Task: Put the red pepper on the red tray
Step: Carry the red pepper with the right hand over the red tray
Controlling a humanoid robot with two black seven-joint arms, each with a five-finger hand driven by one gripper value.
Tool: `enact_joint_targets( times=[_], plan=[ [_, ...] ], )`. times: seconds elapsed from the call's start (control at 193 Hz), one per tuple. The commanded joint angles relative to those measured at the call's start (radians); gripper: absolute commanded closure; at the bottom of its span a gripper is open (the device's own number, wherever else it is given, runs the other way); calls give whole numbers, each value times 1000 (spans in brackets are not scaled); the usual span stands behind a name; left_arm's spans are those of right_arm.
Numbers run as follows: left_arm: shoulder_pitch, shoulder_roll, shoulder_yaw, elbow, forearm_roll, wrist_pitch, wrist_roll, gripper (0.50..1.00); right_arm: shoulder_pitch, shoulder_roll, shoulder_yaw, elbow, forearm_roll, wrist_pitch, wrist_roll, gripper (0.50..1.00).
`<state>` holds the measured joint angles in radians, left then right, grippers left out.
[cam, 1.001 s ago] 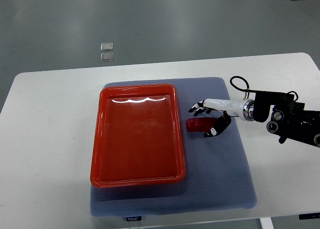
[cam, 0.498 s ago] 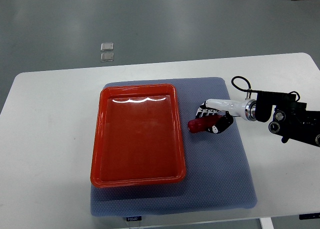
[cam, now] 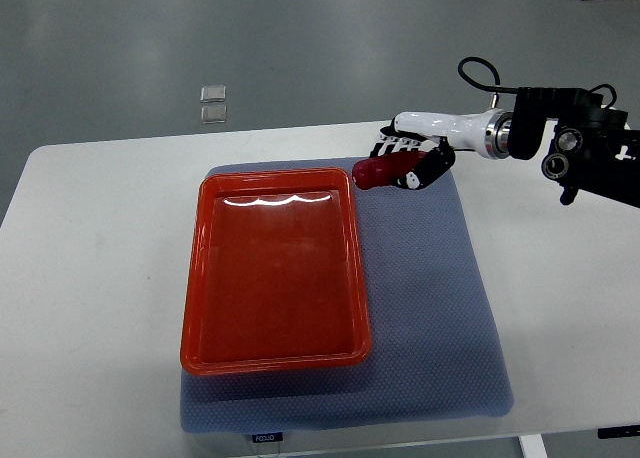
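Next, I drop the red pepper from my right gripper near the middle of the red tray (cam: 287, 247), a little toward its far rim.
My right hand (cam: 408, 160) comes in from the right edge and is shut on the red pepper (cam: 380, 172). It holds the pepper raised above the blue-grey mat, just past the top right corner of the red tray (cam: 272, 268). The tray is a shallow red rectangle lying on the mat and has nothing in it. The pepper's left end sticks out of my fingers toward the tray.
The blue-grey mat (cam: 440, 308) lies on a white table (cam: 90, 278). Two small clear squares (cam: 213, 103) lie on the grey floor beyond the table's far edge. A black cable loops above my right forearm (cam: 560, 143).
My right hand closed on the pepper on the mat, then lifted it and carried it up and to the left, toward the tray's top right corner.
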<state>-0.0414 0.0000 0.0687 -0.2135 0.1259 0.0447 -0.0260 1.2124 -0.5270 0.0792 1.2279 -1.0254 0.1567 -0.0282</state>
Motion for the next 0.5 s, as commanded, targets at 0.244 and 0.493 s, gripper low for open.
enact_joint_targets(
  times=[0.244,0.493],
  plan=[
    [0,0,-1,0,0,0,0,500,69,311,-76,-171,4,-11,-2,1000],
    [0,0,-1,0,0,0,0,500,53,527,-136,-315,1,-32,-2,1000]
  ],
)
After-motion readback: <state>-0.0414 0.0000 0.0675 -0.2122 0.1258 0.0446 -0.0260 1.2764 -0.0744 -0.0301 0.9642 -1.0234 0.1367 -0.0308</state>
